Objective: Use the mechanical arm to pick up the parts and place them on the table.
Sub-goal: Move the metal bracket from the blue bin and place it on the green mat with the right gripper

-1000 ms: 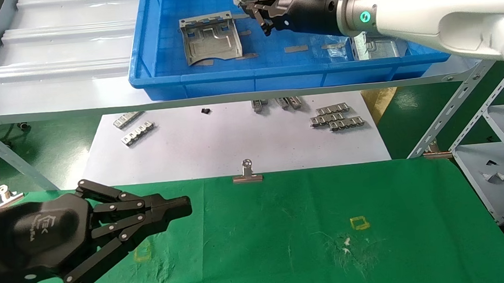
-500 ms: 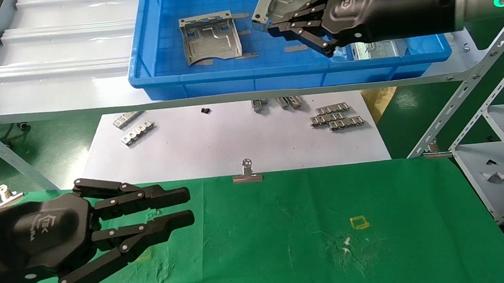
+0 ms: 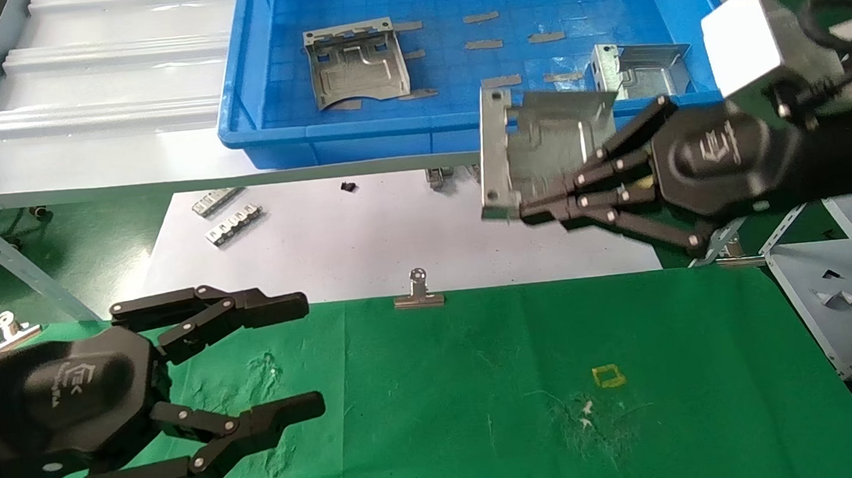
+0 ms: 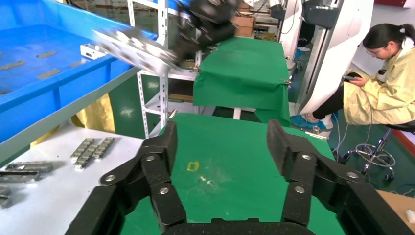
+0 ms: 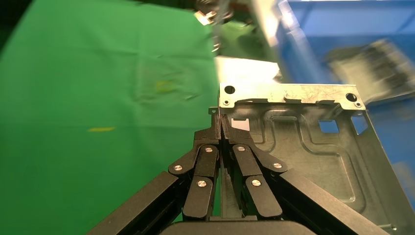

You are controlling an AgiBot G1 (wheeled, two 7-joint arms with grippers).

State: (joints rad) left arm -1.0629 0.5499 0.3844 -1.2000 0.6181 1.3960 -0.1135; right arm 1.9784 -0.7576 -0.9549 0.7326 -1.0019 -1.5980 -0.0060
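The silvery stamped part, now held in front of the blue bin, will be let go by my right gripper on the small yellow square on the green table (image 3: 621, 375).
My right gripper (image 3: 537, 212) is shut on the edge of a silvery stamped part (image 3: 539, 145) and holds it in the air, in front of the blue bin (image 3: 359, 135) and above the white paper. The right wrist view shows the fingertips (image 5: 220, 122) pinching the part's (image 5: 303, 142) side flange. Two more parts (image 3: 357, 64) (image 3: 639, 70) lie in the bin. My left gripper (image 3: 301, 355) is open and empty, low over the left of the green table (image 3: 482, 400); in its wrist view (image 4: 221, 139) the jaws stand wide apart.
The white paper sheet (image 3: 366, 236) behind the table carries toothed metal strips (image 3: 569, 197) (image 3: 234, 224). A binder clip (image 3: 418, 293) sits on the table's far edge. A grey shelf (image 3: 100, 89) lies left of the bin, a metal rack (image 3: 833, 270) at the right.
My right gripper has carried the part out of the bin, toward me and down over the paper. My left gripper has gone from shut to wide open.
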